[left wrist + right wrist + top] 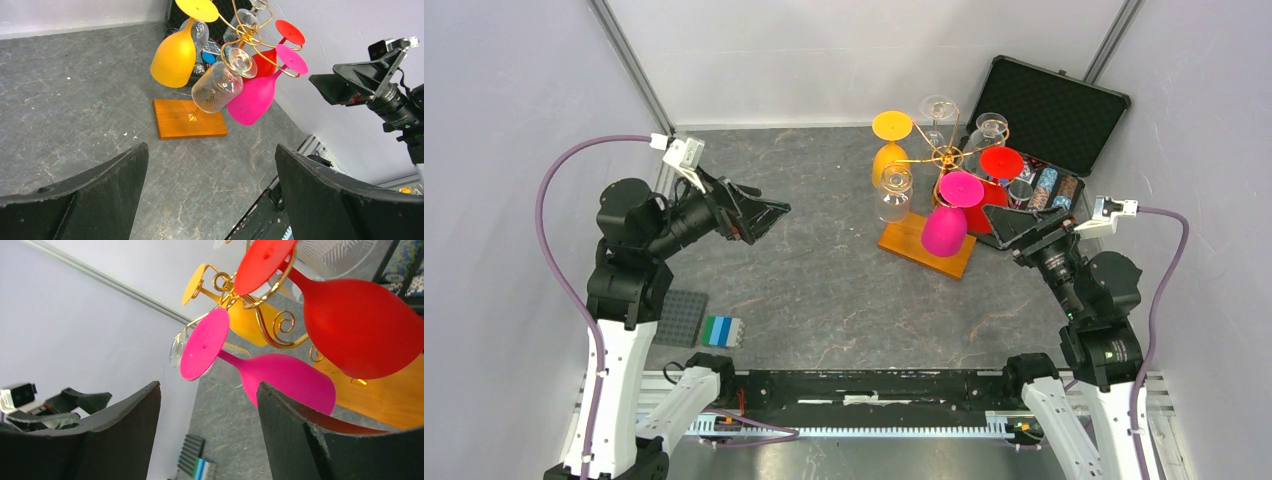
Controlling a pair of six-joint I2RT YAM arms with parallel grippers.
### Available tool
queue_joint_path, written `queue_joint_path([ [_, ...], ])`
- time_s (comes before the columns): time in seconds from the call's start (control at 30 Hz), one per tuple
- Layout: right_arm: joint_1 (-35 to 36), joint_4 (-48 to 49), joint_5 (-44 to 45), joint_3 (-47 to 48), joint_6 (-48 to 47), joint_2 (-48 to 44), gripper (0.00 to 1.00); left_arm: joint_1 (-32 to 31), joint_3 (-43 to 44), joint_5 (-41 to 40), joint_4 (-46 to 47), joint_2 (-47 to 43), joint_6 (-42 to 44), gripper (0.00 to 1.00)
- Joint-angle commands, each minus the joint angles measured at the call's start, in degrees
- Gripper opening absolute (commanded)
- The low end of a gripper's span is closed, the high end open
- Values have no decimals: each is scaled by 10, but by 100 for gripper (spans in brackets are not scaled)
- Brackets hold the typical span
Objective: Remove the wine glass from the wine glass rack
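Note:
I need to line up my right gripper and pinch the foot's near rim (979,196) before pulling the magenta glass off the rack, as the glass's foot slants ahead of that gripper's open fingers.
The wine glass rack (947,155) is a gold wire stand on an orange-brown wooden base (914,240) at the back right. Several wine glasses hang upside down from it: yellow (889,158), clear (894,192), magenta (944,228) and red (1001,163). My right gripper (1004,225) is open just right of the magenta glass (290,380), whose bowl lies close ahead of the right fingertip (270,400); nothing is between the jaws. My left gripper (769,212) hovers open and empty well left of the rack (247,35), facing it.
An open black case (1049,110) with small items stands behind the rack at the back right. A grey ridged plate (682,317) and a blue-green striped block (722,331) lie near the left arm's base. Walls close in both sides.

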Motion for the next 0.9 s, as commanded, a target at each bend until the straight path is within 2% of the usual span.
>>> queue_joint_path([
  [0.0,0,16,44,-14,86,2,74,1,-2,-16,27,0,-23,100],
  [0.13,0,49,52,-48,134,1,67,1,-9,-71,26,-15,-20,100],
  [0.43,0,165,20,-79,163,40,56,1,-10,-67,21,-6,-19,100],
  [0.67,1,180,21,-76,173,58,48,1,-14,-67,18,-2,-17,100],
  [0.73,0,171,25,-74,170,56,48,1,-14,-67,18,-1,-17,100],
  [0.77,1,167,29,-74,170,53,51,1,-14,-68,18,0,-17,100],
  [0.87,0,166,34,-73,165,49,70,1,-13,-68,18,2,-17,100],
])
